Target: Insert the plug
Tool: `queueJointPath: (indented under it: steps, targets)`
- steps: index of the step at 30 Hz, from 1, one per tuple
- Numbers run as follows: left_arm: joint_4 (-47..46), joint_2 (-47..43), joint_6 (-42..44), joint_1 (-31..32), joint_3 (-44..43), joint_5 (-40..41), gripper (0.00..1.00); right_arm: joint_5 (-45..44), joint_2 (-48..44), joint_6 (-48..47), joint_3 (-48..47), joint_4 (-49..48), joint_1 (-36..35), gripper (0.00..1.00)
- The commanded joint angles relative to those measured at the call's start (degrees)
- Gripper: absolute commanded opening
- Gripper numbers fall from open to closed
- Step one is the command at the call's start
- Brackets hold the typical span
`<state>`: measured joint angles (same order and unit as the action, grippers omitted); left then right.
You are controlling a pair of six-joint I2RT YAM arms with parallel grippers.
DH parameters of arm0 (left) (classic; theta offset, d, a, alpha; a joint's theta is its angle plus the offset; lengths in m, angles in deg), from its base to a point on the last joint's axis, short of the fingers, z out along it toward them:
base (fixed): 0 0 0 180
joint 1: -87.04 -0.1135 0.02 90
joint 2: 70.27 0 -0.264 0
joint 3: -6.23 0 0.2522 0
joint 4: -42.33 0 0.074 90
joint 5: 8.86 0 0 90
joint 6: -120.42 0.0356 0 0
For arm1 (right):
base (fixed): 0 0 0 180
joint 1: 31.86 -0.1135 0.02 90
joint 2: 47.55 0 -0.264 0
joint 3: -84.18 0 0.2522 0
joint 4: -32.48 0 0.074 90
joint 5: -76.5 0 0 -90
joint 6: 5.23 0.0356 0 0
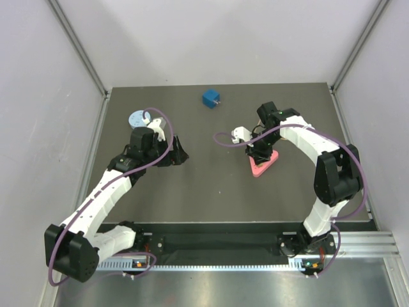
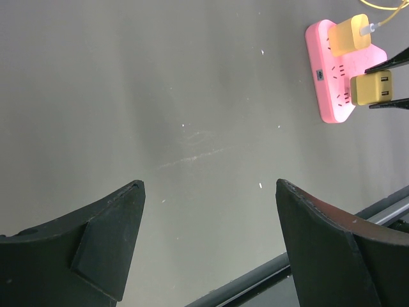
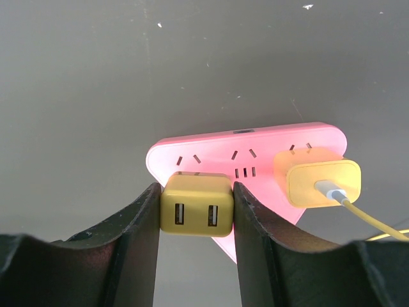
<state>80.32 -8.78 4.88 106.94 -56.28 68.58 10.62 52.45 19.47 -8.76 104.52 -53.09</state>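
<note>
The yellow USB plug, now held against the strip's face, will be let go by my right gripper in the pink power strip (image 1: 270, 158), beside the second yellow plug.
A pink triangular power strip (image 3: 255, 144) lies on the grey table, right of centre in the top view (image 1: 261, 166). My right gripper (image 3: 196, 211) is shut on a yellow two-port USB plug (image 3: 195, 204), held against the strip's face; whether its prongs are in the socket is hidden. A second yellow plug (image 3: 316, 178) with a yellow cable sits in the strip beside it. The left wrist view shows the strip (image 2: 329, 83) and both plugs at upper right. My left gripper (image 2: 208, 240) is open and empty over bare table, well left of the strip (image 1: 180, 151).
A blue cube (image 1: 211, 98) lies at the back centre. A pale blue round disc (image 1: 137, 118) lies at the back left. The right arm's white wrist camera mount sits just left of the right gripper. Grey walls enclose the table on three sides.
</note>
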Motion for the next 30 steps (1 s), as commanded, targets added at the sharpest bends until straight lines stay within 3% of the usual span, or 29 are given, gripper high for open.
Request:
queueJointPath:
  steps: [1,20,30]
  targets:
    - [-0.94,-0.76,0.40,-0.48,-0.38,0.16,0.88,0.93,-0.78,-0.44,0.86,-0.36,0.76,0.00]
    - [-0.94,-1.47,0.32,-0.65,0.06,0.08,0.88,2.78,-1.66,0.43,-0.19,2.45,0.32,0.00]
    - [-0.94,-1.64,0.32,-0.74,0.06,0.08,0.88,1.81,-1.48,-0.09,2.10,-1.06,0.32,0.00]
